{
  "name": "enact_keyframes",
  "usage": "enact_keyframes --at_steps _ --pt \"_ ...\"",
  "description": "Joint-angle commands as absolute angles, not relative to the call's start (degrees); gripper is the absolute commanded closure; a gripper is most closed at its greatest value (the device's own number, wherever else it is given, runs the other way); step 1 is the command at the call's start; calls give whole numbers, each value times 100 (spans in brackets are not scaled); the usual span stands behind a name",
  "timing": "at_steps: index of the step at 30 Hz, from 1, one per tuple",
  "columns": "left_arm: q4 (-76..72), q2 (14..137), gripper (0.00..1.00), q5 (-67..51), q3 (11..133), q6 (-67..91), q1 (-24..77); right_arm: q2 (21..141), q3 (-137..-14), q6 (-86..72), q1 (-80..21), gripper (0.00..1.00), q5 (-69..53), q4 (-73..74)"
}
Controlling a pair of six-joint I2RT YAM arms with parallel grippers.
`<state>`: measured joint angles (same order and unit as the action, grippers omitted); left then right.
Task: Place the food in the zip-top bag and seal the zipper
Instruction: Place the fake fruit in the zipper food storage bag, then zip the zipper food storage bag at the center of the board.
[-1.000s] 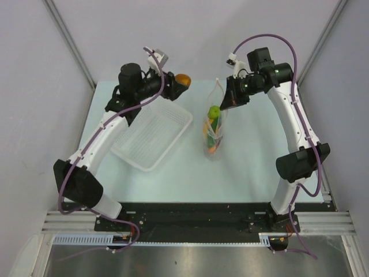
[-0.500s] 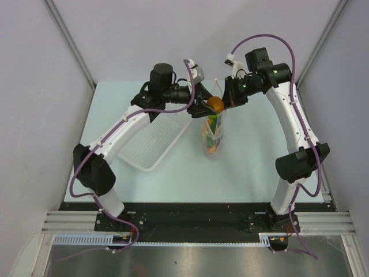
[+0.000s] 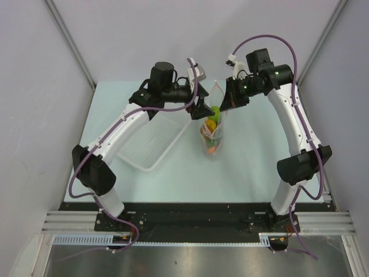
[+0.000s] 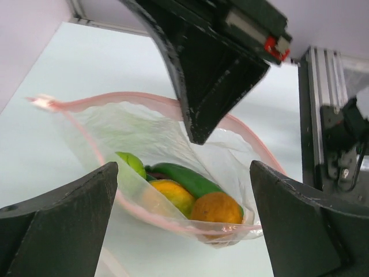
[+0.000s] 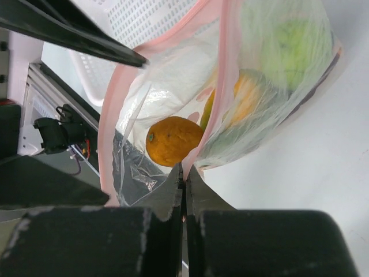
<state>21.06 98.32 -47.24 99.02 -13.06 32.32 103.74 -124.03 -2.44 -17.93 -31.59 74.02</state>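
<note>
The zip-top bag's opening gapes while my right gripper holds only its side, so my left gripper will pinch the zipper together [image 4: 51, 104] near its end corner before sealing.
The zip-top bag [image 3: 214, 137] hangs upright with its mouth held open, clear with the pink zipper [image 4: 138, 101] along the rim. The food lies inside: an orange piece [image 4: 217, 208], a yellow piece [image 4: 172, 195], a green cucumber [image 4: 185, 178] and a lime-green ball [image 4: 132, 164]. My left gripper [image 3: 203, 109] hovers just above the bag's mouth, open, with nothing between its fingers. My right gripper [image 3: 225, 105] is shut on the zipper [image 5: 223, 81] at the right side of the mouth and holds the bag up. The orange piece [image 5: 172, 140] lies just beyond its fingertips.
A white perforated tray [image 3: 153, 136] sits left of the bag, under the left forearm, with no food showing in it. White walls close in the pale table [image 3: 253, 161] on three sides. The two grippers stand close together over the bag.
My left arm swung right from behind the tray to the bag's mouth with the orange piece. Its jaws have opened, and the orange piece now lies inside the bag. The right gripper held still.
</note>
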Motion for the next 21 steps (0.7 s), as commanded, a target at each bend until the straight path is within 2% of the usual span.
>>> enact_keyframes --at_steps 1,3,4,8,13,21 --pt "1756 9483 0 -3627 10282 113 3059 9828 -12140 -763 -1767 100 -3014 6841" --pt "2055 9728 0 -3210 10876 491 3059 9441 -11447 -1001 -1775 100 -3023 6113" --pt "2431 10078 0 -3078 11124 640 3041 9004 -10678 -1159 -1775 100 -3041 5308" --pt "3154 10730 3 -2892 11979 1798 2953 8552 -9845 -1389 -2012 100 -2795 4404" --pt "2865 10767 1 -3243 11743 2478 3023 8578 -9624 -1485 -2030 100 -2584 4052" --pt "3059 10986 2 -3015 11733 2733 3234 8622 -9379 -1600 -2232 99 -2663 3692"
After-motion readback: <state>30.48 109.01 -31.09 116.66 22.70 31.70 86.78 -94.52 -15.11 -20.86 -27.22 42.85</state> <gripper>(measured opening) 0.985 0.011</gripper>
